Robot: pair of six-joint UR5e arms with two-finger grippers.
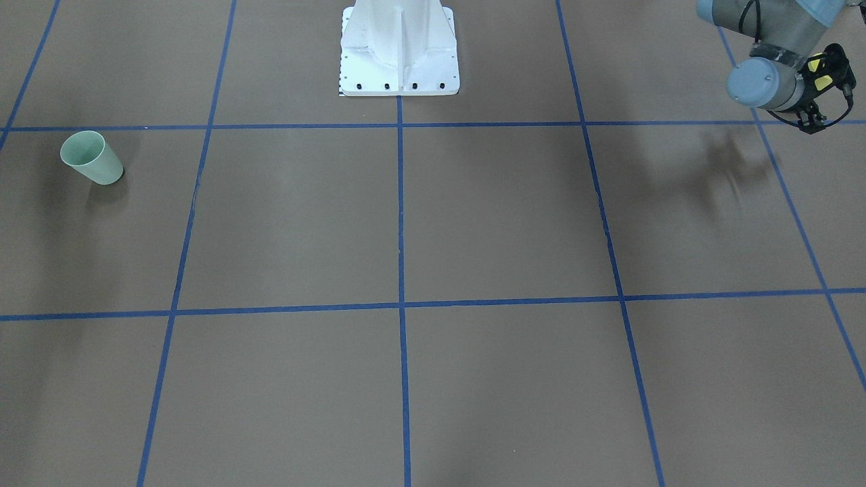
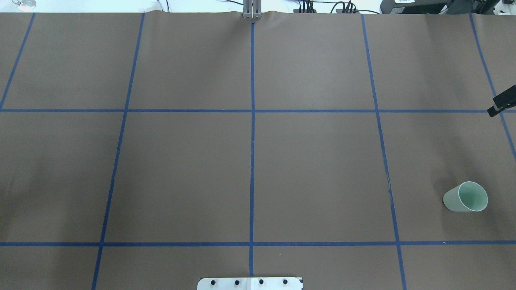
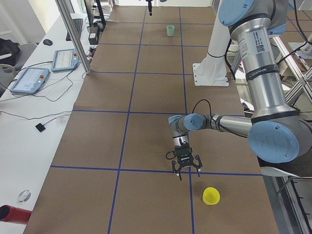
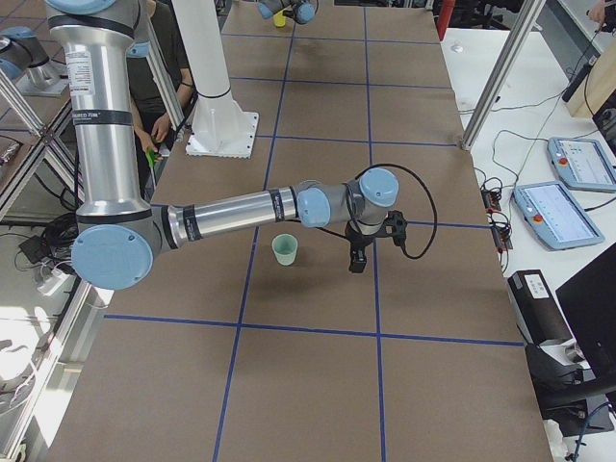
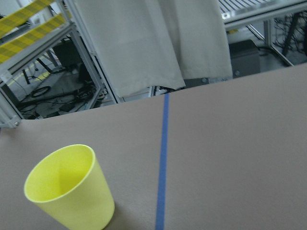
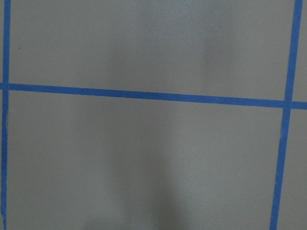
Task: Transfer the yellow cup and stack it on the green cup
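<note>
The left gripper will next move to the yellow cup's sides (image 1: pixel 821 82) (image 5: pixel 88 200) below the cup's rim and close there.
The yellow cup (image 3: pixel 211 196) stands upright near the table's left end; in the left wrist view, the yellow cup (image 5: pixel 69 188) sits low and left, rim up. My left gripper (image 3: pixel 185 171) hangs just above the table beside it, fingers spread and open, holding nothing. The green cup (image 2: pixel 465 196) stands upright far off on the table's right side, and the green cup (image 4: pixel 285 249) shows in the right side view too. My right gripper (image 4: pixel 357 267) points down at the table a short way beyond that cup; whether it is open or shut is unclear.
The white robot pedestal (image 1: pixel 399 61) stands mid-table at the robot's edge. Blue tape lines grid the brown table. Operator pendants (image 3: pixel 29 80) and cables lie on a side bench. A person (image 4: pixel 154 67) stands behind the robot base.
</note>
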